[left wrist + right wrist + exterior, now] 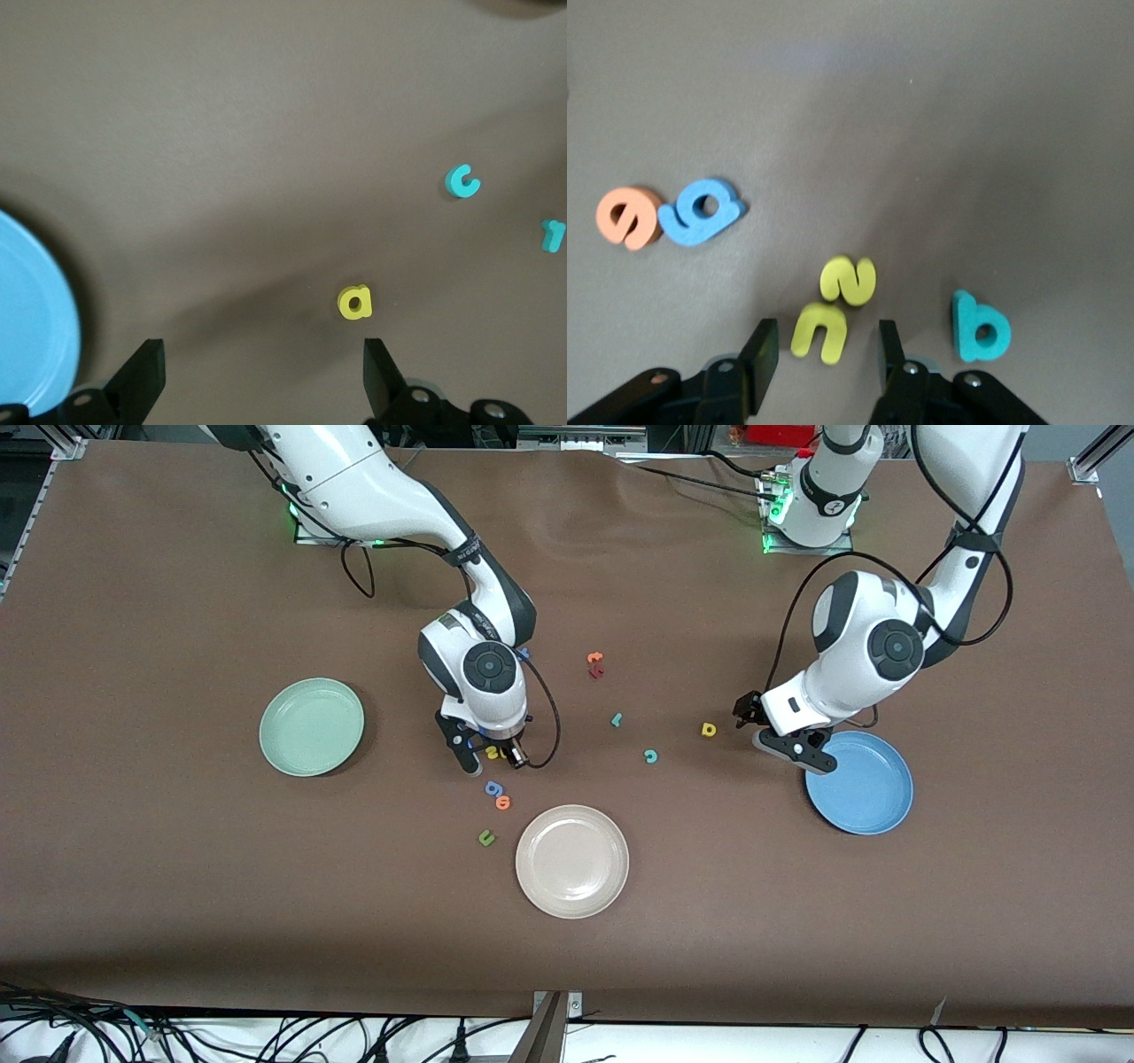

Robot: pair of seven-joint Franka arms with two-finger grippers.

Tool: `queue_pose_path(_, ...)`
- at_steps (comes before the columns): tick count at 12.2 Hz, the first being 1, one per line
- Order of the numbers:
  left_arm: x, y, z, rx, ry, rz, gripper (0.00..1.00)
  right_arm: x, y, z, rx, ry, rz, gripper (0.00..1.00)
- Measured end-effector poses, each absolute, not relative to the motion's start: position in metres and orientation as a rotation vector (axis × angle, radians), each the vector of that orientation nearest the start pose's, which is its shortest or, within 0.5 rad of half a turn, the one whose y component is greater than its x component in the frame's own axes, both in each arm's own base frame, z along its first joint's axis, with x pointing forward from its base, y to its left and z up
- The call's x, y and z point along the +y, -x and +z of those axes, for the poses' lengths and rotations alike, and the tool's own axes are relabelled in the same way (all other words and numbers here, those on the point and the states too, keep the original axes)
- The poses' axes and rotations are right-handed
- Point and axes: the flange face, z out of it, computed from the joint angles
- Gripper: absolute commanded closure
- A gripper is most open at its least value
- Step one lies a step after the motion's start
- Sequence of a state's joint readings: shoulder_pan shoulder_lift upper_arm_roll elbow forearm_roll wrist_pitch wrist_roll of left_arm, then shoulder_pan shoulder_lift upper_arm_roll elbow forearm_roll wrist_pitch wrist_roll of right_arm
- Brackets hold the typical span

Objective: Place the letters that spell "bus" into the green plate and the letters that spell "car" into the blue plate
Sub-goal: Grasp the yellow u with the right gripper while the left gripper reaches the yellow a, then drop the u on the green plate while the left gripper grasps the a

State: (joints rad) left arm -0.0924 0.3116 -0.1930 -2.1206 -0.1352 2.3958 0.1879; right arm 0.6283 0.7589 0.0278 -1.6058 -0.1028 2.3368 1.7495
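My left gripper will close on the round side and the straight side (709,730) (354,303) of the yellow "a", which goes in the blue plate.
My right gripper (826,341) is low over the table, open, its fingers either side of the yellow "u" (819,332) without touching it. The yellow "s" (849,281) lies against the "u", and the teal "b" (979,328) lies beside one finger. The green plate (312,726) stands empty toward the right arm's end. My left gripper (261,354) is wide open and holds nothing, between the blue plate (35,310) and the yellow "a" (355,302). The teal "c" (462,181) and teal "r" (553,235) lie past the "a".
A blue "g" (700,211) and an orange letter (629,218) lie together near the right gripper (492,757). A dark green "u" (485,837) lies beside the beige plate (572,860). An orange and a red letter (595,666) sit mid-table toward the bases.
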Motion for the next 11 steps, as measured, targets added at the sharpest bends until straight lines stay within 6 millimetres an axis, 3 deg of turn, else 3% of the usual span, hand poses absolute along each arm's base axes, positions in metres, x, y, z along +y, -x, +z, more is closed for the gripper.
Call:
queue_pose_path(4, -0.179, -0.543, 0.244, 0.59, 3.234, 0.101, 0.05, 0.418, -0.553, 0.176, 1.575, 2.762, -0.063, 0.58)
queue_pose_path(7, -0.214, -0.535, 0.222, 0.546, 3.235, 0.06, 0.02, 0.42, -0.554, 0.176, 1.578, 2.762, -0.059, 0.79)
queue_pose_path(11, -0.224, -0.532, 0.193, 0.538, 3.235, 0.026, 0.01, 0.422, -0.557, 0.179, 1.578, 2.755, -0.061, 0.86)
